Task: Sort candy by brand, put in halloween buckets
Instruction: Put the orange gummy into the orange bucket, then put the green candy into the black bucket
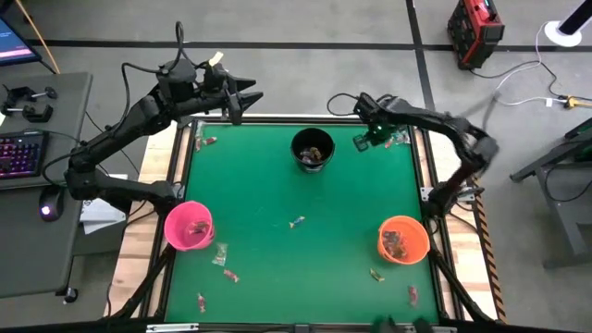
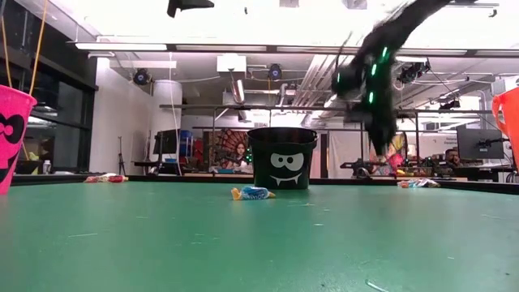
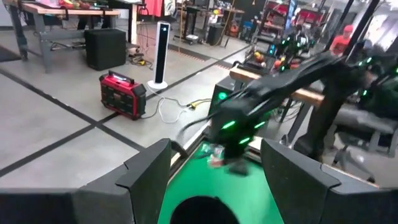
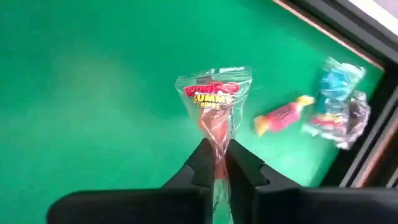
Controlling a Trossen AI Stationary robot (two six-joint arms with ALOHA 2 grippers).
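Next, I carry the clear candy packet over to the orange bucket with my right gripper and let go of it there, so that it lands onto the candies inside the orange bucket [image 1: 395, 247].
My right gripper [image 4: 217, 163] is shut on a clear candy packet with a red sweet inside [image 4: 214, 102], over the table's far right corner [image 1: 372, 139], right of the black bucket [image 1: 312, 149]. It shows raised above the tabletop in the low view [image 2: 375, 105]. My left gripper [image 3: 214, 180] is open and raised at the far left edge [image 1: 237, 96], pointing right, above and past the black bucket [image 3: 199, 213]. The pink bucket [image 1: 189, 226] stands near left and the orange bucket [image 1: 403, 239] near right. Several loose candies lie on the green mat, one in the middle [image 1: 297, 222]. My right gripper pinches the clear packet by its narrow end [image 4: 217, 146] between the two fingertips [image 4: 200, 160]. The fingers come from above, pointing down. The packet hangs below them with its wide printed end [image 4: 214, 84] lowest, clear of the green mat.
Under the right gripper, a red-yellow candy [image 4: 283, 118] and a blue-wrapped cluster [image 4: 337, 102] lie by the table's frame. More candies lie along the near edge [image 1: 231, 275] [image 1: 413, 294] and at the far left corner [image 1: 205, 141]. The mat's middle is mostly bare.
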